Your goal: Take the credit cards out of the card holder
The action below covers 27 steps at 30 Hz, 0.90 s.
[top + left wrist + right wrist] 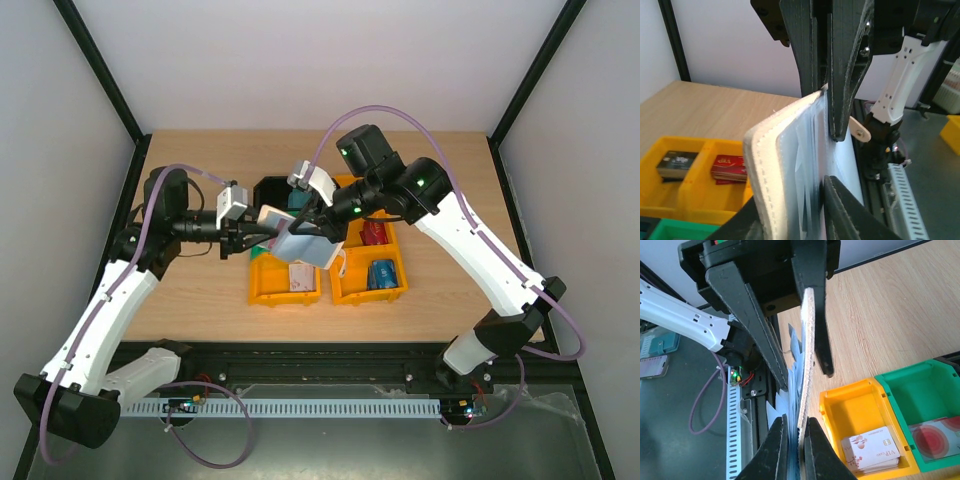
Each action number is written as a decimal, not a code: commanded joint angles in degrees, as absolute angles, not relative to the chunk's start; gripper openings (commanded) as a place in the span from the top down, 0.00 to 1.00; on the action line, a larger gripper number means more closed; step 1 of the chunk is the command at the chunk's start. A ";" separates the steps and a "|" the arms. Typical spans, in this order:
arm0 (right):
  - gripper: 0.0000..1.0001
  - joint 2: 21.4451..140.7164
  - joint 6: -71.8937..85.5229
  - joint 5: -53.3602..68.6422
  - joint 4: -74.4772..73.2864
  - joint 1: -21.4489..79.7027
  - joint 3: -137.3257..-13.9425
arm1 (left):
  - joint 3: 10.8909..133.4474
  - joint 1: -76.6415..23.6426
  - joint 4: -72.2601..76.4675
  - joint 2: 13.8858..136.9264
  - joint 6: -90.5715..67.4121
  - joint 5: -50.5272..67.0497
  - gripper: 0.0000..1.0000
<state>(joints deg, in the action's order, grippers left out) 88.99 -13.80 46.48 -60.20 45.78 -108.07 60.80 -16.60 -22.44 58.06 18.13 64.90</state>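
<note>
The clear sleeves bunch up where my right gripper pinches the card holder between my open left fingers, so next my left gripper should close on it before my right gripper opens, moves outward and grabs the card holder's loose end (322, 255).
The whitish card holder (300, 246) hangs in the air above the bins, gripped from one side. My left gripper (790, 210) is open around it, one finger on the side of the stitched cover (767, 170) and the other on the side of the clear inner sleeves. From the opposite side my right gripper (796, 427) is shut on the holder's edge (807, 365). The sleeves fan out between the fingers, and I cannot tell whether a card sits in them. Loose credit cards lie in the bins: white-pink ones (872, 450), red ones (729, 167), black ones (677, 162) and blue ones (382, 273).
Four orange bins (258, 285) (346, 290) stand under and around the grippers. A green bin (920, 390) and a black bin (272, 190) stand behind them. Both arms meet closely over the bins. Black frame posts mark the table's corners.
</note>
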 commanded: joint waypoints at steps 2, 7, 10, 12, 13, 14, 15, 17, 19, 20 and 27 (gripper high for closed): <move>0.98 89.21 -14.42 47.03 -60.92 46.17 -109.85 | 60.95 -16.74 -20.61 57.51 18.62 67.78 0.80; 0.98 89.61 -14.38 47.70 -59.80 46.16 -110.21 | 59.80 -20.23 -20.33 56.91 19.44 62.94 0.77; 0.98 89.87 -14.50 48.00 -59.85 46.16 -110.35 | 59.34 -21.51 -19.85 56.95 18.22 62.63 0.83; 0.98 89.67 -14.51 48.09 -59.77 46.15 -110.54 | 59.16 -21.53 -19.40 56.90 17.76 62.54 0.96; 0.98 89.57 -14.50 48.20 -59.71 46.20 -110.56 | 59.21 -21.54 -19.21 56.79 17.80 62.57 0.97; 0.98 89.42 -14.57 48.31 -59.56 46.17 -110.48 | 59.22 -21.53 -19.14 56.66 17.76 62.63 0.98; 0.98 89.40 -14.59 48.28 -59.61 46.20 -110.45 | 59.20 -21.53 -19.10 56.63 17.75 62.74 0.98; 0.98 89.15 -14.78 47.57 -59.54 46.20 -110.19 | 59.32 -21.55 -18.95 56.45 17.27 62.92 0.98; 0.78 88.84 -14.18 44.65 -58.46 46.15 -110.01 | 59.06 -21.53 -17.95 56.18 16.00 62.14 0.98; 0.65 88.20 -13.23 42.09 -57.17 46.14 -109.73 | 58.64 -21.53 -16.50 55.90 14.34 60.90 0.98; 0.18 76.74 6.43 10.11 -31.67 42.85 -95.33 | 50.93 -22.11 0.91 50.51 -6.09 25.06 0.98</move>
